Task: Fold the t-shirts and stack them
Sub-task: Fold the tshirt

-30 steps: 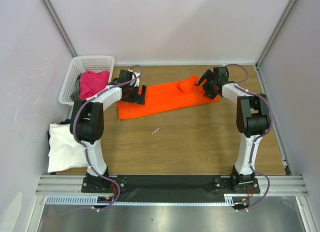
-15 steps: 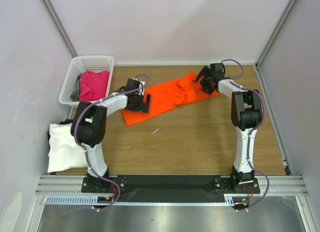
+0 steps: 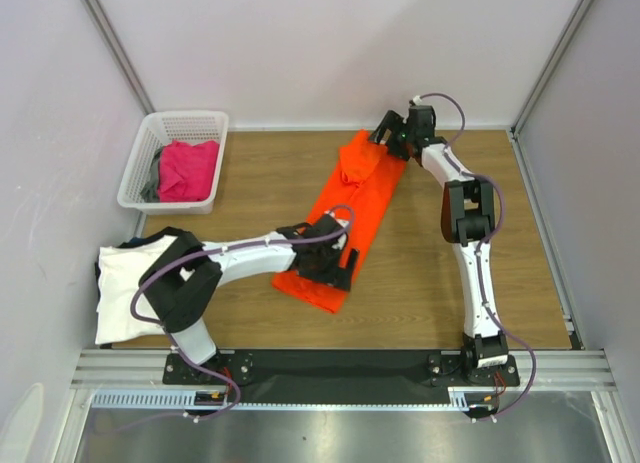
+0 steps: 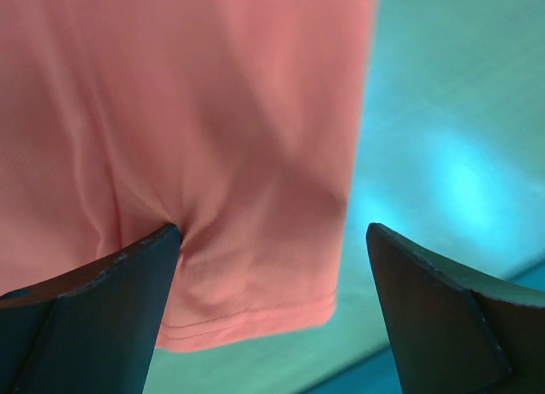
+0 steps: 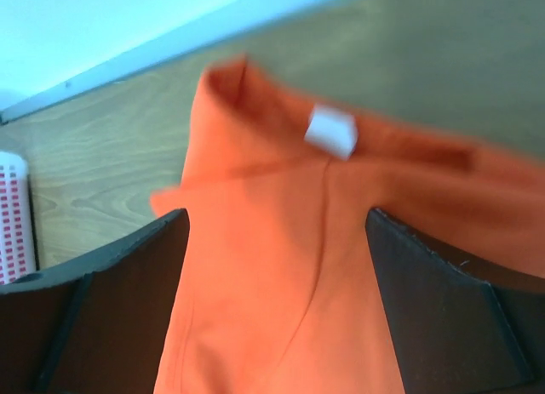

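The robot's left gripper needs to close on the bright orange t-shirt's near hem corner (image 3: 276,282), the one closest to the folded white shirt.
The bright orange t-shirt (image 3: 358,205) lies stretched in a long diagonal strip from the back middle of the table toward the front. My left gripper (image 3: 335,265) sits over its near hem; in the left wrist view the jaws (image 4: 272,230) stand wide apart with the hem (image 4: 247,322) between them, the cloth creased against the left finger (image 4: 128,283). My right gripper (image 3: 388,138) is over the collar end; in the right wrist view (image 5: 277,213) the jaws stand wide apart over orange cloth, and the collar's white label (image 5: 330,128) shows beyond them.
A white lattice basket (image 3: 185,118) at the back left holds a magenta-pink shirt (image 3: 188,168) and a grey one (image 3: 150,188). A folded white shirt (image 3: 125,298) lies on a dark one (image 3: 128,246) at the left edge. Walls stand close behind and to the right.
The orange shirt has swung from lying across the back to a near-to-far diagonal. My left gripper swept toward the front middle with the hem. My right gripper moved back and left.
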Action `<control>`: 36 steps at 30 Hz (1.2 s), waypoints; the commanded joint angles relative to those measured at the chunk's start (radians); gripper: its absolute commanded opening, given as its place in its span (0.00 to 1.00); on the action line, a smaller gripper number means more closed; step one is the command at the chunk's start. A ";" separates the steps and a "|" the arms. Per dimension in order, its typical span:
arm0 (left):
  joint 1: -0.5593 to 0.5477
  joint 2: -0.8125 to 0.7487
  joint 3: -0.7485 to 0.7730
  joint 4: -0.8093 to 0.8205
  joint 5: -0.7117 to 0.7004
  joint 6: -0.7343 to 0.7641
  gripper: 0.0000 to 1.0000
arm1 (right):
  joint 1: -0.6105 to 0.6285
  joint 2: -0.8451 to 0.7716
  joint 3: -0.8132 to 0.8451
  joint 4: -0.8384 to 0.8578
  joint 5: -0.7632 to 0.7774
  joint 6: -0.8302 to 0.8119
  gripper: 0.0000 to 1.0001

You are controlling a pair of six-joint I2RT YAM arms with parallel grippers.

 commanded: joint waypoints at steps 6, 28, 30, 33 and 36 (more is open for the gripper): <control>-0.242 0.067 0.038 -0.003 0.047 -0.253 0.98 | 0.105 0.089 0.174 -0.027 -0.071 -0.117 0.94; -0.267 -0.164 0.161 -0.145 -0.191 -0.154 1.00 | 0.139 -0.142 0.242 -0.123 -0.118 -0.143 0.98; -0.225 -0.256 0.175 -0.175 -0.182 -0.131 1.00 | 0.112 -0.205 0.228 -0.149 -0.137 -0.134 0.99; -0.101 -0.401 0.129 -0.203 -0.112 -0.125 1.00 | 0.073 -0.340 0.144 -0.249 -0.114 -0.131 1.00; 0.051 -0.526 0.052 -0.174 -0.032 -0.088 1.00 | 0.059 -0.516 -0.009 -0.286 -0.103 -0.151 1.00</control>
